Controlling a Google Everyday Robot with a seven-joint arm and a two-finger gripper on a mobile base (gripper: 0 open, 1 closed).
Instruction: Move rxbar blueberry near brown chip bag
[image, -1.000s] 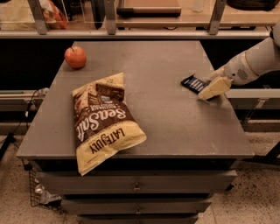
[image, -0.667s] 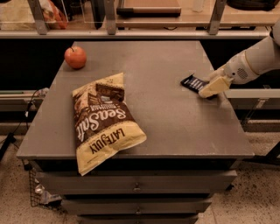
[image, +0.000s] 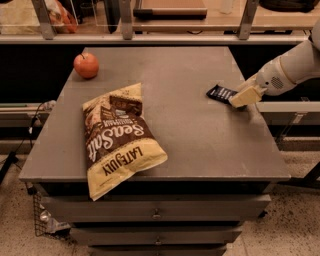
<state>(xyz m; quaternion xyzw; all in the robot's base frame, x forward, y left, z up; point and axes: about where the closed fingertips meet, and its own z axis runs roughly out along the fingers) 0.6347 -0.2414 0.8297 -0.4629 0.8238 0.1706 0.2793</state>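
Observation:
The robot's gripper needs to set the rxbar blueberry down on the grey table (image: 164, 108), beside the far end of the brown chip bag.
The rxbar blueberry (image: 220, 93), a small dark navy bar with pale lettering, lies flat on the grey table (image: 190, 135) near its right edge. My gripper (image: 244, 96) reaches in from the right on a white arm and sits at the bar's right end, covering that end, down at table level. The brown chip bag (image: 119, 139), dark brown with white "Sea Salt" script and cream-yellow ends, lies on the left front part of the table. Its lower end hangs slightly over the front edge. The bar and the bag are far apart.
A red apple (image: 86, 65) sits at the table's far left corner. A shelf rail with upright posts (image: 150, 37) runs behind the table. Drawers (image: 155, 215) are under the tabletop. The table's right edge is just below my gripper.
My gripper has closed on the bar's right end. The bar, the bag and the apple lie where they were.

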